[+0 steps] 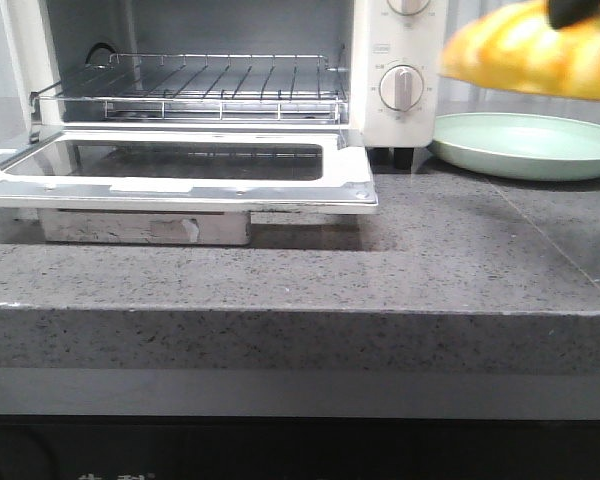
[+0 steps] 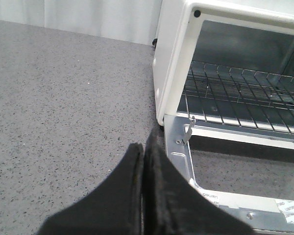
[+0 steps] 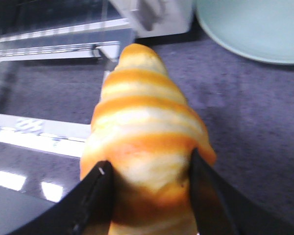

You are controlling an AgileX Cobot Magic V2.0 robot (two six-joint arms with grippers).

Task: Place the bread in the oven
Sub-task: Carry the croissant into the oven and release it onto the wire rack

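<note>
Next, I let go of the bread with my right gripper on the middle of the bare wire rack [image 1: 212, 62] inside the white oven. The bread still hangs above the counter, in front of the pale green plate.
The bread [image 1: 535, 55], a golden-yellow bun with cream stripes, hangs in the air at the upper right of the front view, above the pale green plate [image 1: 530, 145]. My right gripper [image 3: 149, 169] is shut on the bread [image 3: 144, 122], one finger on each side. In the front view only a black fingertip [image 1: 580, 10] shows on top of the bun. The white oven [image 1: 390, 70] stands at the left with its glass door [image 1: 180, 170] dropped open and the wire rack [image 1: 210, 85] bare. My left gripper [image 2: 143, 152] is shut and empty, by the door's left hinge corner [image 2: 179, 142].
The oven door juts forward over the grey stone counter [image 1: 430, 260]. The plate sits to the right of the oven, next to its black foot [image 1: 402, 157]. The counter's front edge [image 1: 300, 315] runs across the front view.
</note>
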